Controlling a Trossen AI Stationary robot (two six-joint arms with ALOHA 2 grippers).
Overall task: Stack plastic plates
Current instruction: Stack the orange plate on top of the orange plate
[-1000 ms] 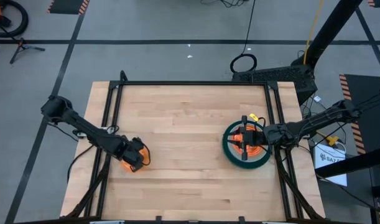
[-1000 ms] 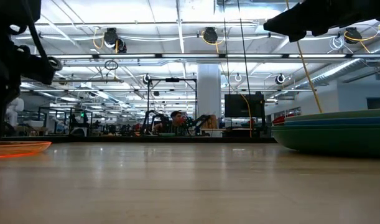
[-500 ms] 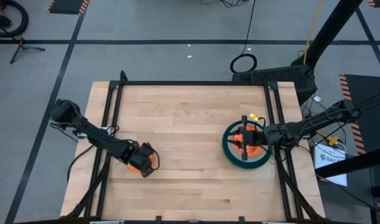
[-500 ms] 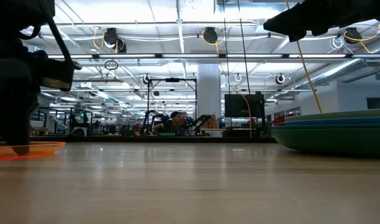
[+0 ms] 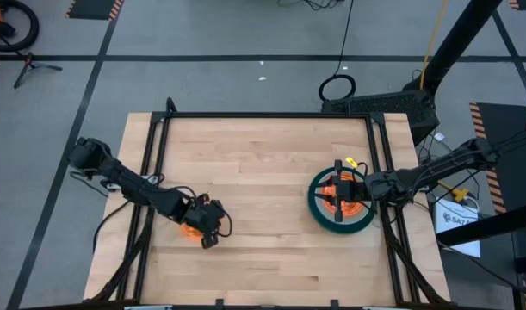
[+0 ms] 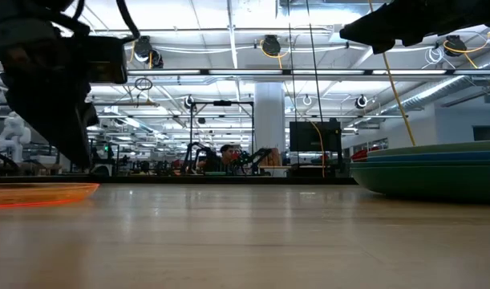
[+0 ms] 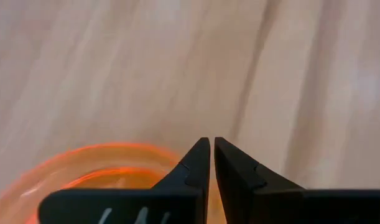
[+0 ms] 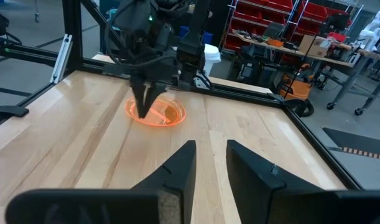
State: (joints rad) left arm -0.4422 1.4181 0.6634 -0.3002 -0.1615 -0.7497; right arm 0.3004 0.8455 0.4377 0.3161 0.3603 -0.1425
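The fingers of my left gripper are shut and empty by the orange plate's far rim, so next I will move them back, open them and pinch the plate's rim (image 8: 182, 114) from above.
A small translucent orange plate (image 5: 188, 228) lies flat on the wooden table at the near left, also seen in the right wrist view (image 8: 165, 115) and the low view (image 6: 36, 193). My left gripper (image 5: 206, 239) slants down above its rim with the fingers shut (image 7: 211, 148). At the right, a stack of plates (image 5: 318, 213) has a dark green plate at the bottom and orange on top. My right gripper (image 8: 211, 155) hovers level above the stack, open, with nothing between its fingers. My left gripper hovers by the orange plate's far rim (image 7: 168, 155), on the side away from my left arm's base. The fingers (image 8: 144, 102) come from above, slanting down. They are clear of the plate, with nothing pinched between them. The plate stays flat on the table.
Black frame rails (image 5: 159, 172) run along the left, far and right sides of the table. Bare wood (image 5: 263, 207) lies between the orange plate and the stack. In the low view the stack (image 6: 437, 172) shows green, blue and mint layers.
My left gripper has moved toward the table's right edge and a little toward the near edge, tipping as it went, its fingers staying shut. The orange plate is not in its grip and lies on the table, still flat.
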